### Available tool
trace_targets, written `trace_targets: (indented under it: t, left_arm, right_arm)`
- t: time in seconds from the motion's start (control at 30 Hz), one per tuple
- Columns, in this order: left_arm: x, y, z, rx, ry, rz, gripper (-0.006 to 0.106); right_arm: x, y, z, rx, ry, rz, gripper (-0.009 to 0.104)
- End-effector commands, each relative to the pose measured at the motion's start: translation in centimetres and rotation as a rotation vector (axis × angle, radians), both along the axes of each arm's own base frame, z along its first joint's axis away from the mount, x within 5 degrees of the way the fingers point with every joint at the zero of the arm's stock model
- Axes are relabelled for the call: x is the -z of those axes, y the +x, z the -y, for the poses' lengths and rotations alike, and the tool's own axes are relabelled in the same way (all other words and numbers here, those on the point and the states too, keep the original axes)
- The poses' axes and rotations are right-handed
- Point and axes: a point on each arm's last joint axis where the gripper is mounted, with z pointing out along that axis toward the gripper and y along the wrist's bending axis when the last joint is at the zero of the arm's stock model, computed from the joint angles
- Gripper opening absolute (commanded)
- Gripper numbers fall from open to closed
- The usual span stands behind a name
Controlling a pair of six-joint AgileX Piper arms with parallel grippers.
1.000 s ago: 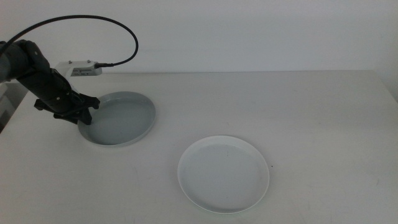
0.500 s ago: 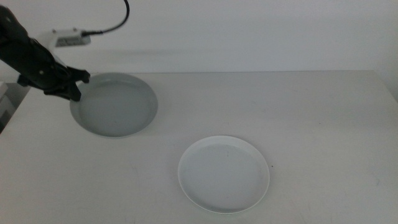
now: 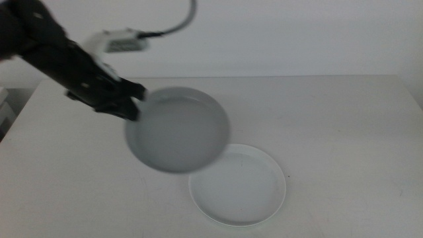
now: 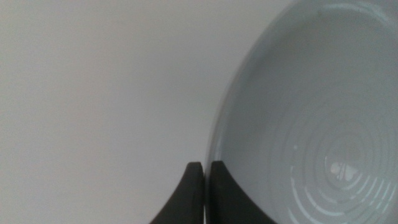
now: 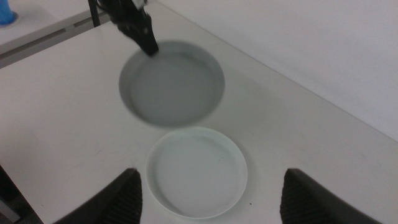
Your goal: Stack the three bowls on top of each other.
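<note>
Next, my left gripper drops the grey-blue bowl inside the pale bowl (image 3: 238, 184) that lies flat on the table.
My left gripper (image 3: 135, 102) is shut on the rim of the grey-blue bowl (image 3: 178, 130) and holds it in the air, blurred, over the table's middle. Its near edge overlaps the far-left rim of a pale bowl (image 3: 238, 185) lying flat on the table; I cannot tell whether that one is white or pale mint. In the left wrist view the jaws (image 4: 206, 169) pinch the grey-blue bowl (image 4: 323, 124) at its rim. The right wrist view shows the grey-blue bowl (image 5: 173, 84), the pale bowl (image 5: 196, 171) and the left gripper (image 5: 144, 34). My right gripper (image 5: 211, 180) is open, high above the pale bowl. A third bowl is out of view.
The white table (image 3: 344, 119) stretches bare to the right of the bowls. A white camera box with a black cable (image 3: 122, 41) rides on the left arm. A blue object (image 5: 5, 11) stands on a side surface beyond the table.
My left gripper has lifted the grey-blue bowl from the table's far left and carried it right and toward the front, up to the pale bowl. The pale bowl has not moved.
</note>
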Motion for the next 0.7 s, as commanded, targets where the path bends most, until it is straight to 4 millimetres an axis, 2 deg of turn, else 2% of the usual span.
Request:
trace_targets:
  t: [0.0,0.1,0.3,0.47,0.67]
  left_arm:
    - [-2.2,-1.0,2.4,0.013,-0.067,0.071,0.000]
    - [-1.1,-1.9,4.7,0.053,-0.075,0.061,0.000]
    - [1.0,-3.1,7.5,0.045,-0.112,0.071,0.000]
    - [2.7,-3.1,8.7,0.025,-0.117,0.094,0.000]
    - [5.2,-2.3,9.4,0.003,-0.144,0.025,0.000]
  right_arm:
    - [-1.1,0.2,0.0,0.010,0.041,0.074,0.056]
    - [-1.1,0.2,0.0,0.010,0.041,0.074,0.056]
    - [-1.1,0.2,0.0,0.010,0.041,0.074,0.056]
    - [-1.1,0.2,0.0,0.010,0.041,0.073,0.056]
    - [-1.1,0.2,0.0,0.010,0.041,0.074,0.056]
